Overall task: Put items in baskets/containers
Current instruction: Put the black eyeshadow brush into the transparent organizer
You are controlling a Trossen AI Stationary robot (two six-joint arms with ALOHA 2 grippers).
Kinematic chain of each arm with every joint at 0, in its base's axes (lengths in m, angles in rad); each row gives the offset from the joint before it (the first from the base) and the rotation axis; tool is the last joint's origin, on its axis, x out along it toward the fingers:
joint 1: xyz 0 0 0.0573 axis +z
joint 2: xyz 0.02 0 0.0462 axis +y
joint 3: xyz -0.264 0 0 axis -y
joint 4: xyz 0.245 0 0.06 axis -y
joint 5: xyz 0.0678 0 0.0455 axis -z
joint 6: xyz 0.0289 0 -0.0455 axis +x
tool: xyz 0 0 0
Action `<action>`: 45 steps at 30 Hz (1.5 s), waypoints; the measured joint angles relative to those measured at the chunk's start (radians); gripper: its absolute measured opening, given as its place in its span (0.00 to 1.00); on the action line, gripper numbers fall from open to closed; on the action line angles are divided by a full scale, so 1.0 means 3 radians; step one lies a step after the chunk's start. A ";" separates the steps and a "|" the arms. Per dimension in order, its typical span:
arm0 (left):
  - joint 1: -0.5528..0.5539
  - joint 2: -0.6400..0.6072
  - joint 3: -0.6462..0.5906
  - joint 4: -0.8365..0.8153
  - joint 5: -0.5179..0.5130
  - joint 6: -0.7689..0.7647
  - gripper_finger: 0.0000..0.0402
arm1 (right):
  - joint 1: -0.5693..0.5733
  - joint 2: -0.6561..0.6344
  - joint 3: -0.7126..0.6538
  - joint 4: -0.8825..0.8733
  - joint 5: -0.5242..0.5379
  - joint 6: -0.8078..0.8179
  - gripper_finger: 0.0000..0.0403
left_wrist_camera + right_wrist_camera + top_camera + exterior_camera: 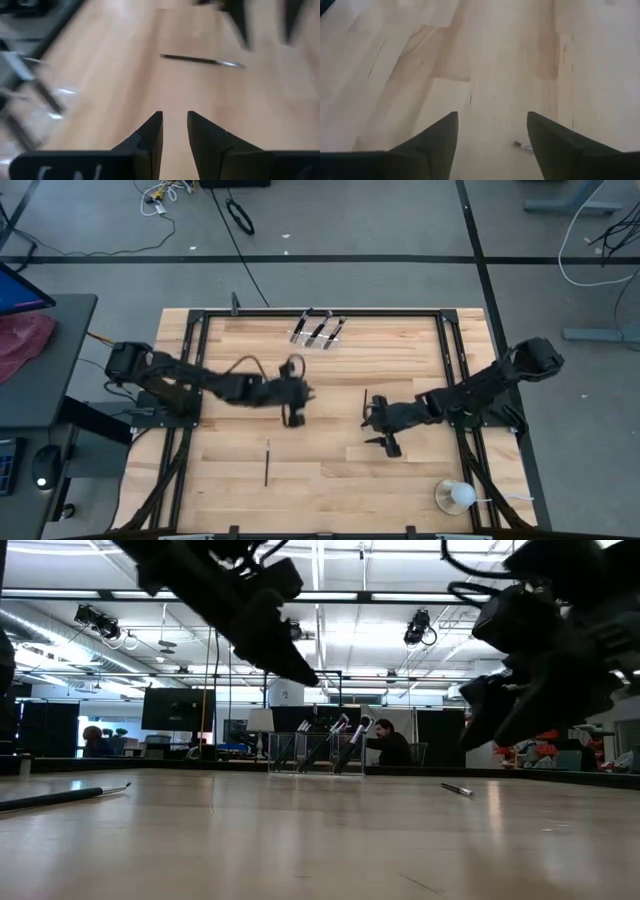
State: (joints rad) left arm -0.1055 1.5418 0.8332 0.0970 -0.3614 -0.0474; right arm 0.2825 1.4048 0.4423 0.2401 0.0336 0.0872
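Observation:
The robot's right gripper should next close on the brush's metal part [364,415] [526,147], just behind the bristles of the brush lying between the robot's two grippers.
The clear holder [320,333] [318,751] stands near the table's far edge, and three black brushes lean in it. One loose brush [267,462] [60,797] lies flat, near and left of centre. Another brush [365,406] [456,789] [200,60] lies between the two grippers. My left gripper [296,412] [174,117] hovers over the table's middle, open by a narrow gap, with nothing between its fingers. My right gripper [386,440] [492,122] hangs part open just right of that brush, whose tip [522,146] shows between its fingers.
A white round object on a clear base [455,496] sits at the near right corner. Black frame rails [452,370] run along the table's sides and far edge. Bare wood [330,480] lies between the loose brush and the white object.

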 joint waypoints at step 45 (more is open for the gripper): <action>-0.0576 0.0010 -0.0297 0.0656 -0.0116 -0.0330 0.23 | -0.0909 0.1445 0.0011 0.1540 0.0014 -0.0638 0.05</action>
State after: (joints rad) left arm -0.2783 1.5448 0.7441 0.2938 -0.3964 -0.1465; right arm 0.0100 1.8382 0.4458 0.7019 0.0378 -0.1041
